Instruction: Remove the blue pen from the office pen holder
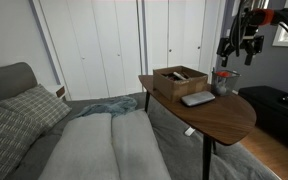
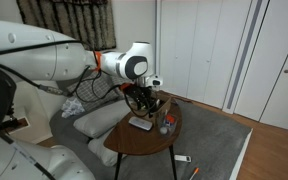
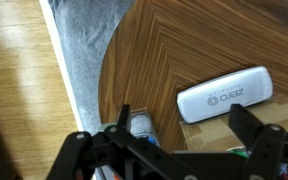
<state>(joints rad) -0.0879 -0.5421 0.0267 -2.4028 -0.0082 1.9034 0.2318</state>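
The robot's gripper should next move to the blue pen's top end [image 1: 214, 70], which sticks up at the grey pen holder's rim, and close there.
The grey metallic pen holder [image 1: 224, 82] stands on the round wooden table [image 1: 229, 118], beside the brown box. It also shows in an exterior view [image 2: 167, 124] and in the wrist view [image 3: 140, 127]. A small bit of the blue pen [image 3: 149, 140] shows at the holder's mouth in the wrist view, and most of it is hidden by the gripper frame. My gripper [image 1: 238, 48] hangs above the holder. In the wrist view its fingers [image 3: 182, 114] are spread apart and empty, with the holder next to one finger.
A wide shallow brown box [image 1: 179, 80] and a flat grey slab [image 3: 224, 93] lie on the table close to the holder. A grey sofa with pillows [image 1: 44, 130] stands beside the table. The table edge [image 3: 102, 80] drops to a grey rug and wood floor.
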